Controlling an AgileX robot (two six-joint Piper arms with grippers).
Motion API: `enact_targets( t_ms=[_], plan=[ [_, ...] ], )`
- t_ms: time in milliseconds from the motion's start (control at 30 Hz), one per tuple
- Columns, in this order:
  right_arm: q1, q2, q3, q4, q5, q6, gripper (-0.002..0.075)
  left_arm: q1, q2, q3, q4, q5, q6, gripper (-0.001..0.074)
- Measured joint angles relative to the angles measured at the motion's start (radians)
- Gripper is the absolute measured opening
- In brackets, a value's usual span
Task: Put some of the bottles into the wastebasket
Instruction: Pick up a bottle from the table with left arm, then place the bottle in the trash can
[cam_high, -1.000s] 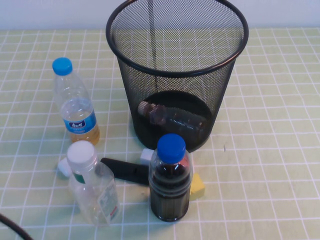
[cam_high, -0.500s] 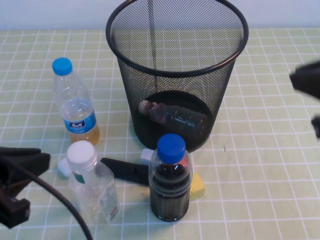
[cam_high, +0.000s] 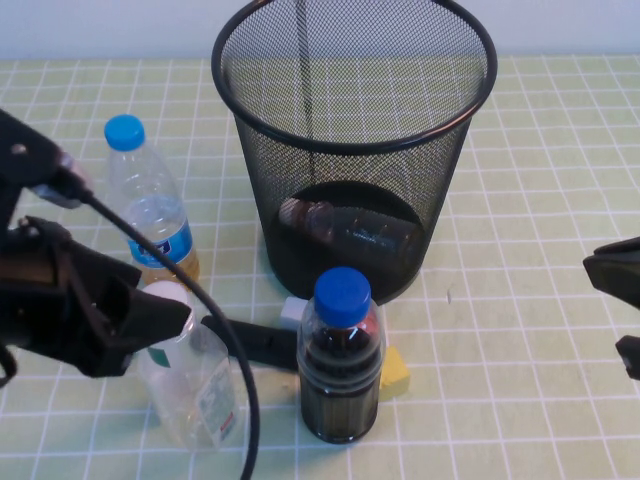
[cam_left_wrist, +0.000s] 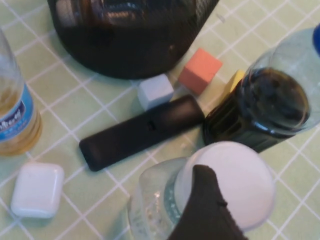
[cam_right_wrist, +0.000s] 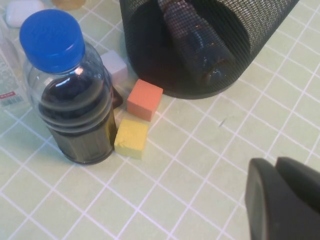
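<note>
Next, the left gripper closes on the white cap (cam_high: 168, 296) (cam_left_wrist: 227, 186) of the larger bottle, because this bottle goes into the wastebasket next.
The wastebasket (cam_high: 355, 110) stands at the back middle of the table. The small bottle with the brown neck wrap (cam_high: 340, 230) lies on its side inside it. The larger white-capped bottle (cam_high: 195, 385) stands upright at the front left. My left gripper (cam_high: 150, 335) is open and sits over this bottle's top, hiding most of the cap. In the left wrist view one finger (cam_left_wrist: 205, 210) lies across the white cap (cam_left_wrist: 240, 175). My right gripper (cam_high: 625, 315) is open and empty at the right edge, well away from the bottles.
A blue-capped bottle of yellowish liquid (cam_high: 150, 215) stands at the left. A blue-capped dark-filled bottle (cam_high: 340, 360) stands in front of the basket. Around it lie a black bar (cam_high: 255, 340), a white case (cam_left_wrist: 37, 190), and grey (cam_left_wrist: 156, 91), orange (cam_left_wrist: 200, 70) and yellow (cam_right_wrist: 131, 137) cubes.
Both arms have come into view. My left gripper moved in from the lower left to the larger bottle's cap. My right gripper moved down along the right edge.
</note>
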Motion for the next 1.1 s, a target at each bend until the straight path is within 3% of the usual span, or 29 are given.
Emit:
enact_targets(
  t_ms=[300, 500, 733, 1100],
  plan=[
    [0.000, 0.000, 0.002, -0.004, -0.006, 0.002, 0.0000, -0.098, 0.119, -0.021, 0.162, -0.016, -0.171, 0.0424],
    [0.000, 0.000, 0.003, -0.024, -0.007, 0.002, 0.0000, -0.112, 0.167, -0.025, 0.164, -0.033, -0.182, 0.0363],
    [0.000, 0.000, 0.003, -0.026, -0.007, 0.002, 0.0000, -0.112, 0.173, -0.048, 0.166, -0.023, -0.188, 0.0353],
    [0.000, 0.000, 0.003, -0.031, -0.008, 0.002, 0.0000, -0.112, 0.144, -0.347, 0.219, 0.220, -0.265, 0.0350]
  ],
)
